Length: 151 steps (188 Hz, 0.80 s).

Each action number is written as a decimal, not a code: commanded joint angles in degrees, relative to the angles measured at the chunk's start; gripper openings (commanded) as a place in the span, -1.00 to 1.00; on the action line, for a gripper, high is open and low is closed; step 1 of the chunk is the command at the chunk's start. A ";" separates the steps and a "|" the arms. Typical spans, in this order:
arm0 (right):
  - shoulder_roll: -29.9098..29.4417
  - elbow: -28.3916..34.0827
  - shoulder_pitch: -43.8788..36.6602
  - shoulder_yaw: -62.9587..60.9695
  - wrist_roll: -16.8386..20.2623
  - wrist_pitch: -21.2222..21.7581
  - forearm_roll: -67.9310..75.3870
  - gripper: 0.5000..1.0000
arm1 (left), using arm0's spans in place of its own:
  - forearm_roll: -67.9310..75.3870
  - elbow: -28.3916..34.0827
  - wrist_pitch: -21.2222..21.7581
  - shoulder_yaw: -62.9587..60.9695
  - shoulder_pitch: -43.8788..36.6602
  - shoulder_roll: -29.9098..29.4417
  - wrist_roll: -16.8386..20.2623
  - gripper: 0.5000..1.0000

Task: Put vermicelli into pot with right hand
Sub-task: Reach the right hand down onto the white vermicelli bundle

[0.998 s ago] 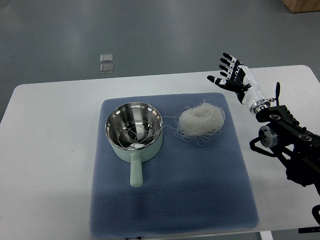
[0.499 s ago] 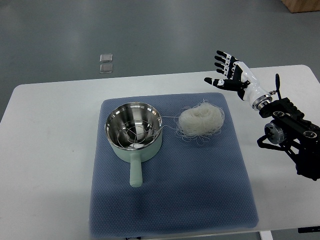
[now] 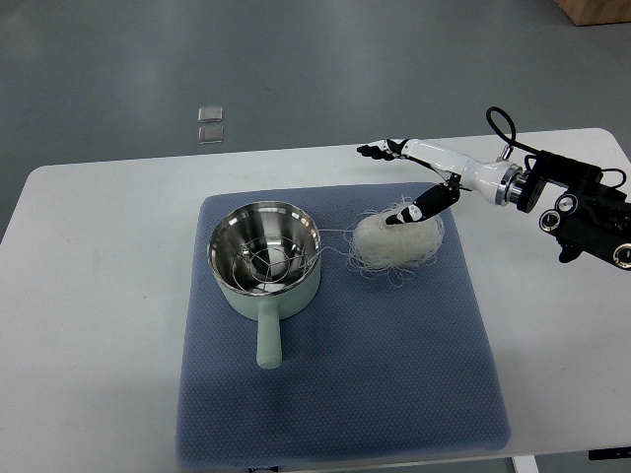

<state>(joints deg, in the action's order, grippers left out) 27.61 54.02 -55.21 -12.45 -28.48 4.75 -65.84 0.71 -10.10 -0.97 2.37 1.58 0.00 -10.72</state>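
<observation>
The robot's right gripper will close on the vermicelli across the nest's thick middle [image 3: 396, 238], with one finger at the end that faces the pot and the other at the opposite end.
A white nest of vermicelli [image 3: 396, 242] lies on the blue mat [image 3: 345, 374], just right of a pale green pot [image 3: 264, 259] with a steel inside and a handle pointing toward me. A few loose strands trail from the nest into the pot. My right hand [image 3: 392, 182] reaches in from the right and hovers over the nest's far edge, open. Its fingers [image 3: 380, 151] stretch out to the left beyond the nest and its thumb [image 3: 412, 210] dips onto the top of the vermicelli. Nothing is grasped.
The mat lies on a white table [image 3: 99, 296]. Two small clear squares [image 3: 209, 125] rest on the grey floor beyond the table's far edge. The right arm's black forearm [image 3: 587, 207] sits over the table's right side.
My right hand swung left and down from a raised, palm-up pose by the mat's far right corner to a flat reach over the vermicelli. Pot and vermicelli have not moved.
</observation>
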 commanded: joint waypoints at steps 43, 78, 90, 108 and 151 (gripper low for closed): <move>-0.37 0.56 -10.45 16.14 0.18 -0.70 -9.22 0.72 | 0.00 0.08 0.00 0.00 0.00 0.00 0.00 1.00; -1.51 0.03 -12.64 20.36 1.94 -0.79 -11.85 0.72 | 0.00 0.00 0.00 0.00 0.00 0.00 0.00 1.00; -2.47 -0.40 -12.73 21.33 2.64 -0.79 -13.00 0.72 | 0.00 0.00 0.00 0.00 0.00 0.00 0.00 1.00; -3.88 -1.46 -12.64 22.38 3.17 -1.14 -14.14 0.72 | 0.00 0.00 0.00 0.00 0.00 0.00 0.00 1.00; -6.43 -4.71 -12.64 24.76 4.58 -3.60 -14.85 0.72 | 0.00 0.00 0.00 0.00 0.00 0.00 0.00 1.00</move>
<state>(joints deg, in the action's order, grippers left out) 22.18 50.73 -67.91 11.70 -24.48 1.93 -80.58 0.70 -10.11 -0.97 2.37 1.58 0.00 -10.72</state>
